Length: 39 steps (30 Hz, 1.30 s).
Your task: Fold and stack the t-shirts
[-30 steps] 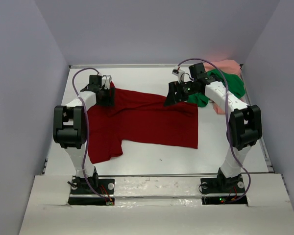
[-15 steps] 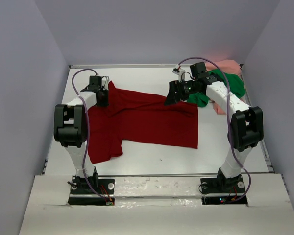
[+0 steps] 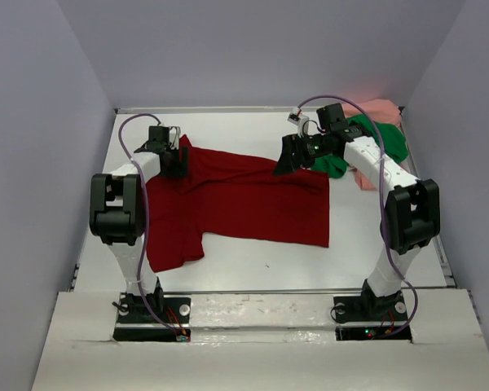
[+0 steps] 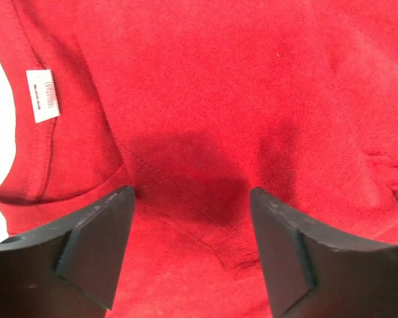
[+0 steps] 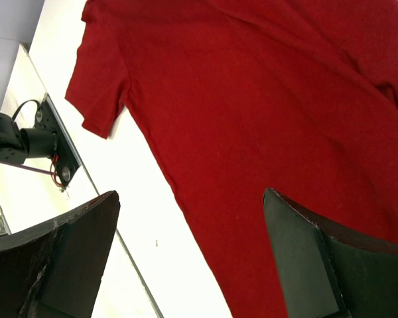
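Observation:
The top layer slants short of the collar edge by the white label; my left gripper should pinch its stitched edge (image 4: 176,189), drawing it collarward.
The dark red t-shirt (image 3: 236,199) lies spread on the white table, partly folded, one sleeve toward the front left. My left gripper (image 3: 176,160) is open just above its far left part, near the collar and white label (image 4: 40,96); red cloth (image 4: 205,132) fills that wrist view. My right gripper (image 3: 287,160) is open and empty above the shirt's far right edge; its wrist view shows the red shirt (image 5: 265,99) below. The bright green t-shirt (image 3: 383,138) lies crumpled at the far right on the pale salmon pink t-shirt (image 3: 381,107).
The white table (image 3: 253,261) has a raised rim at its edges, and grey walls close it in on three sides. The arm bases sit on the near ledge (image 3: 261,314). The left arm's base and cable show in the right wrist view (image 5: 26,142).
The left gripper has shifted slightly over the shirt's collar area. The right gripper and the shirts have hardly moved.

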{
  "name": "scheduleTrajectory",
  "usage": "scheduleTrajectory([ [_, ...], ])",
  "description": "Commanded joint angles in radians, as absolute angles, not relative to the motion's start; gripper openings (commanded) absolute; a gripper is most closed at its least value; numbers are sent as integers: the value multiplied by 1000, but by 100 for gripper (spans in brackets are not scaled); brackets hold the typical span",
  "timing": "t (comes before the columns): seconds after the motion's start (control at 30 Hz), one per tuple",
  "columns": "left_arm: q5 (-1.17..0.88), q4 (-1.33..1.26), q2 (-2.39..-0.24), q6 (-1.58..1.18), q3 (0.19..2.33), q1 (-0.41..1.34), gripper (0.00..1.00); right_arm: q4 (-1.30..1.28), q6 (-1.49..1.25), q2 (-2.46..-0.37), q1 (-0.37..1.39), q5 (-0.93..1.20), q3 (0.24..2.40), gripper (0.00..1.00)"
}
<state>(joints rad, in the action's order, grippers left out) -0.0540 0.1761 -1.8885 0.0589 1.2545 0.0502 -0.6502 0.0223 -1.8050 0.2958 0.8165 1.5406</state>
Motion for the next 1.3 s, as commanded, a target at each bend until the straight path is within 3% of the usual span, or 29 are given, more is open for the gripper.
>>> scheduleTrajectory([
  [0.0, -31, 160, -1809, 48, 1247, 43, 85, -623, 31, -1766, 301, 827, 1536, 93],
  [0.1, -23, 161, -1792, 38, 1239, 34, 89, -621, 31, -1767, 301, 827, 1536, 93],
  [0.47, -57, 158, -1858, 23, 1258, 21, 90, -623, 31, -1746, 301, 818, 1532, 93],
  [0.83, -100, 149, -1896, 17, 1264, 20, 84, -623, 32, -1744, 301, 827, 1534, 93],
  [1.0, -100, 144, -1898, 17, 1261, 20, 66, -623, 34, -1740, 301, 825, 1531, 93],
  [1.17, -86, 141, -1879, 17, 1258, 20, 34, -623, 35, -1746, 301, 830, 1528, 93],
  [1.27, -75, 141, -1873, 17, 1253, 20, 21, -623, 35, -1747, 301, 828, 1526, 93],
])
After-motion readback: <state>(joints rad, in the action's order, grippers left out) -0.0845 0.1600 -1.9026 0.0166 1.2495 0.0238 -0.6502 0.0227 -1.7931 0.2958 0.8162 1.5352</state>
